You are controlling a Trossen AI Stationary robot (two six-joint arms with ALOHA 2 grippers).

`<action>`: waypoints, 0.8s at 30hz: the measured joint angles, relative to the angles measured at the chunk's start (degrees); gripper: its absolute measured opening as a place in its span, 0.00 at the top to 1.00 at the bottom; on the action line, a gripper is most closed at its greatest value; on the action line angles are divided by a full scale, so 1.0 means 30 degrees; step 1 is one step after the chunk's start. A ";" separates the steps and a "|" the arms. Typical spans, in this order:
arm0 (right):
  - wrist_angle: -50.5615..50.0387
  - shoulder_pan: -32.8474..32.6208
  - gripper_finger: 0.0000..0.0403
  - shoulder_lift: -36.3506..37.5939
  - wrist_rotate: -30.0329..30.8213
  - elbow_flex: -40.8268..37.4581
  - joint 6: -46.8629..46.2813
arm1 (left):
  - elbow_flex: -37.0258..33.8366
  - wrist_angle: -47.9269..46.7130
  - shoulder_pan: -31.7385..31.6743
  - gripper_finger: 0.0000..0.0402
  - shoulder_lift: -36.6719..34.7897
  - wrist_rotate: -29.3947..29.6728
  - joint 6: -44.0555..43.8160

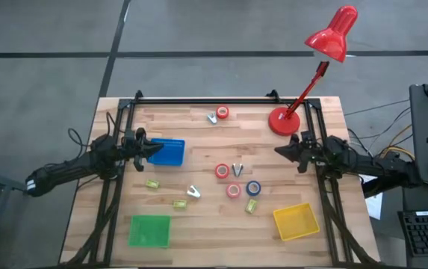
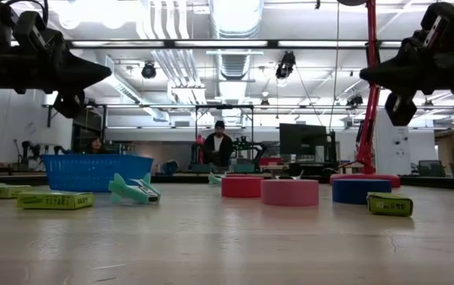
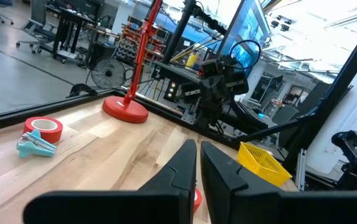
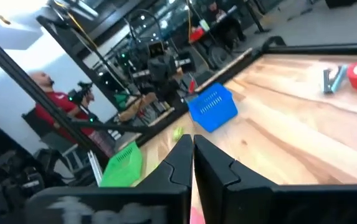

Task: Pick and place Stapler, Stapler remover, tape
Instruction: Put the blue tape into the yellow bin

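My right gripper should grip the blue tape roll on the far side [image 1: 255,182], the side toward the base of the red desk lamp.
Three red tape rolls [image 1: 222,171] [image 1: 233,190] [image 1: 222,112] and one blue tape roll [image 1: 253,187] lie flat on the wooden table. Three teal staple removers [image 1: 237,170] [image 1: 193,192] [image 1: 211,118] and three small yellow-green boxes [image 1: 152,183] [image 1: 179,202] [image 1: 251,205] lie among them. My left gripper [image 1: 154,148] is shut and empty, raised over the blue basket's left edge; it also shows in the low view [image 2: 104,75]. My right gripper [image 1: 279,149] is shut and empty, raised at the right, near the lamp base; it too shows in the low view [image 2: 365,75].
A blue basket [image 1: 167,152] stands at the left, a green basket [image 1: 149,230] at the near left and a yellow basket [image 1: 296,222] at the near right. A red desk lamp's round base [image 1: 283,119] stands at the far right. People are in the room beyond the table.
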State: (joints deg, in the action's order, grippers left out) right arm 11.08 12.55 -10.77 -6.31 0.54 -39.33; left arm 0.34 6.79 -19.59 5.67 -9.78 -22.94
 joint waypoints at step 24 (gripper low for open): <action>-0.1909 -0.2115 0.50 -1.4140 0.3213 0.5796 -0.0037 | 0.0000 -0.0001 0.0000 0.94 0.0007 0.0001 0.0000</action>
State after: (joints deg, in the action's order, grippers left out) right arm 5.35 6.21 -53.19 3.33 17.92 -39.44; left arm 0.34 6.78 -19.59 5.69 -9.78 -22.94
